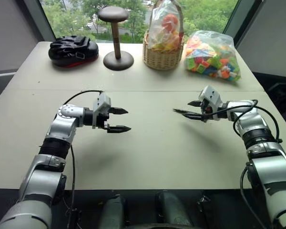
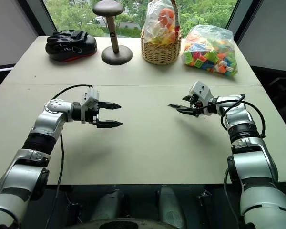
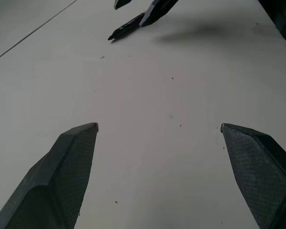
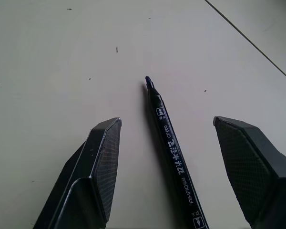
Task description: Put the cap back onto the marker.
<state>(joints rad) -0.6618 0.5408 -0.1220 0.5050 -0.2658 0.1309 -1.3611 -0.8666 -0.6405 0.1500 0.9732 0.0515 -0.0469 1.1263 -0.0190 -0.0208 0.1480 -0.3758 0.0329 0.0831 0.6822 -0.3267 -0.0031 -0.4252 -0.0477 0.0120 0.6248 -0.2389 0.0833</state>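
My right gripper needs to turn in line with the marker, which lies slanted to its open fingers, and grip the marker's body (image 4: 178, 167), with the marker's tip pointing ahead.
The marker (image 4: 171, 143), a thin black stick with white print, runs lengthwise down the gap between the two fingers of my right gripper (image 4: 167, 120). Neither fingertip touches it. A thin shadow hugs its pointed tip, and I cannot tell whether it rests on the table. In the left eye view the marker (image 1: 178, 112) pokes out of the open right gripper (image 1: 187, 109) toward the table's middle. My left gripper (image 1: 128, 119) hovers opposite it, a hand's width away, open and empty, aimed at the marker (image 3: 126, 27). The cap is out of view.
Along the far edge of the beige table (image 1: 148, 157) stand a black pouch (image 1: 72, 50), a brown wooden stand (image 1: 117, 36), a wicker basket (image 1: 163, 57) with bagged items and a clear bag of coloured blocks (image 1: 212, 55). A seam crosses the table behind the grippers.
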